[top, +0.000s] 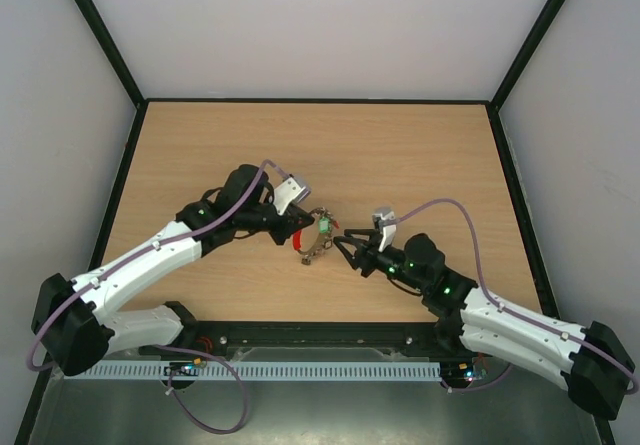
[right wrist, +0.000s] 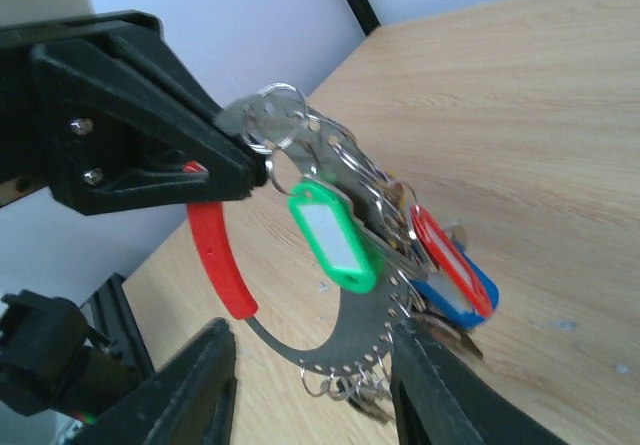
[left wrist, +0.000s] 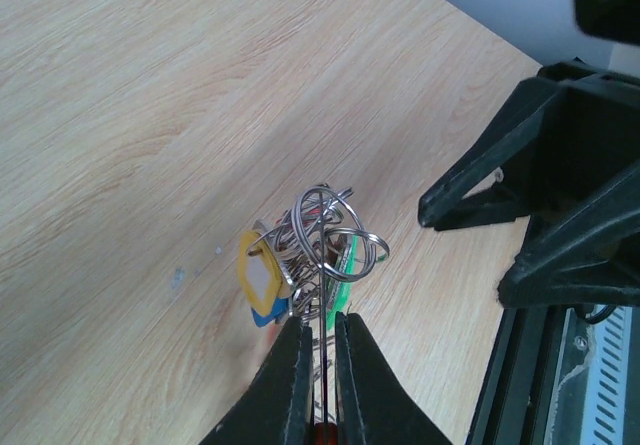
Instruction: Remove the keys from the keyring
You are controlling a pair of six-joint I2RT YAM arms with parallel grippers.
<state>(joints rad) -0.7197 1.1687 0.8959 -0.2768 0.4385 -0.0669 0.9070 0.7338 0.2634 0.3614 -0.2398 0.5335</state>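
The keyring's lower arc is in front of my right gripper's open fingertips, so my right gripper needs to lift and pinch the green tag's split ring (right wrist: 284,174) next to my left gripper.
The keyring (right wrist: 365,343) is a flat silvery band with small holes and a red sleeve (right wrist: 215,255) along one arc. My left gripper (left wrist: 322,320) is shut on it and holds it edge-on above the table; it shows as a black jaw in the right wrist view (right wrist: 150,140). The keys (right wrist: 400,220) hang in a cluster from the ring on small split rings, with green (right wrist: 335,235), red (right wrist: 445,255), blue (right wrist: 470,300) and yellow (left wrist: 260,270) tags. My right gripper (right wrist: 315,395) is open, its fingertips just short of the ring's lower arc, touching nothing.
The wooden table (top: 320,155) is walled by white panels with a black frame. From above, both grippers meet at the table's middle: left (top: 298,229), right (top: 343,244), with the ring and keys (top: 318,237) between them. The right gripper's black body (left wrist: 540,215) fills the left wrist view's right side.
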